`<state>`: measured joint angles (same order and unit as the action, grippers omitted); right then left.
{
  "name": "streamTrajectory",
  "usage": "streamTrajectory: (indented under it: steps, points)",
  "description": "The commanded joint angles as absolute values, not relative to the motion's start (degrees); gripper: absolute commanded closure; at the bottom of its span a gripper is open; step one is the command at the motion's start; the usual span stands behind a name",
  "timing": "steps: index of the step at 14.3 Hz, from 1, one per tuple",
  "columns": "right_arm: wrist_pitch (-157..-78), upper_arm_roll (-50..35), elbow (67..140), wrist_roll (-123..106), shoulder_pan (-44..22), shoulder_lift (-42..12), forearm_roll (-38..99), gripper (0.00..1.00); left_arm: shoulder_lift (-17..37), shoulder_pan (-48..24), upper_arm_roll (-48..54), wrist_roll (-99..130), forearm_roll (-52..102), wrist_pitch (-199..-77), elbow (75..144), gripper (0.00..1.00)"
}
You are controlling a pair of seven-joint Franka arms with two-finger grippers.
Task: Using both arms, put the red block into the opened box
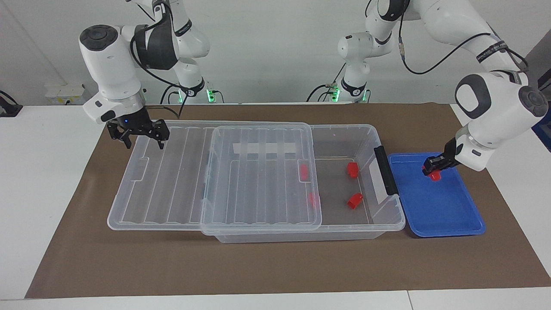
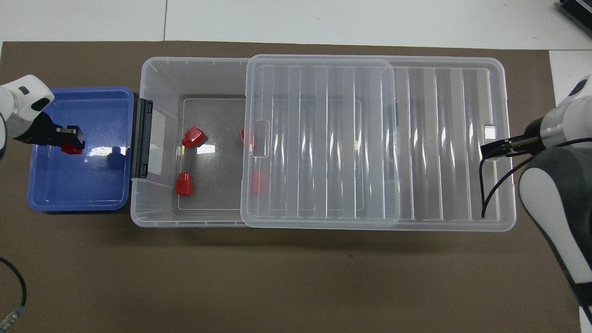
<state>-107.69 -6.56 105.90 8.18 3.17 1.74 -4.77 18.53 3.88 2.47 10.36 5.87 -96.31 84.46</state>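
Note:
My left gripper will let go of its red block in the box (image 2: 212,160), between the uncovered red blocks and the clear lid.
My left gripper (image 1: 432,167) is shut on a red block (image 1: 436,176) and holds it a little above the blue tray (image 1: 443,215). From overhead, the left gripper (image 2: 70,138) covers most of that red block (image 2: 71,149). The box (image 1: 344,128) is open at the left arm's end, beside the tray. Its ribbed clear lid (image 1: 258,181) is slid toward the right arm's end. Several more red blocks lie in the box, two in the open part (image 1: 352,169) and two under the lid. My right gripper (image 1: 137,135) hangs open over the lid's end, holding nothing.
The box's dark grey handle (image 1: 385,170) faces the blue tray. Box and tray stand on a brown mat (image 1: 275,267) on the white table. The lid overhangs the box at the right arm's end.

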Motion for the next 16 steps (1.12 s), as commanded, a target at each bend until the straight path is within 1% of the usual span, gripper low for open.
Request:
streamTrajectory:
  steps: [1, 4, 6, 7, 8, 9, 11, 12, 13, 16]
  points:
    - [-103.1, -6.9, 100.1, 15.4, 2.3, 1.1, -3.4, 0.00, 18.9, -2.2, 1.8, 24.7, 7.5, -93.1, 81.8, 1.00]
    - [-98.5, -7.1, 93.5, 17.1, 2.3, -0.3, -1.6, 0.00, 17.7, -9.1, 1.8, 35.3, 6.9, -93.0, 81.9, 1.00]
    - [-95.8, -7.0, 90.2, 17.1, 2.8, -0.6, -0.6, 0.00, 16.8, -14.0, 1.8, 40.5, 5.6, -95.3, 82.2, 1.00]
    - [-94.8, -7.0, 89.0, 17.1, 2.9, -0.6, -0.6, 0.00, 16.0, -15.8, 1.8, 42.1, 3.9, -97.4, 83.4, 1.00]
    - [-93.9, -7.0, 88.4, 17.1, 3.0, -0.6, -0.6, 0.00, 15.1, -16.8, 1.8, 42.4, 3.4, -99.5, 86.3, 1.00]
    - [-93.8, -7.0, 88.4, 17.1, 2.9, -0.6, -0.7, 0.00, 13.2, -17.7, 1.8, 42.5, 3.3, -104.2, 90.7, 1.00]
    - [-93.4, -6.9, 89.3, 16.5, 3.1, 0.2, -0.6, 0.00, 8.7, -19.3, 1.8, 42.5, 1.9, -118.4, 105.0, 1.00]
    - [-93.3, -6.9, 89.7, 16.3, 3.1, 0.3, -0.6, 0.00, 7.8, -19.8, 1.8, 42.5, 1.1, -124.4, 110.3, 1.00]
    - [-93.4, -6.9, 90.3, 16.3, 3.1, 0.6, -0.6, 0.00, 8.1, -20.6, 1.8, 42.5, 0.0, -127.2, 112.7, 1.00]
    - [-94.0, -6.8, 92.2, 16.2, 3.2, 1.6, -0.5, 0.00, 8.7, -20.7, 1.8, 42.1, -2.3, -129.2, 114.6, 1.00]
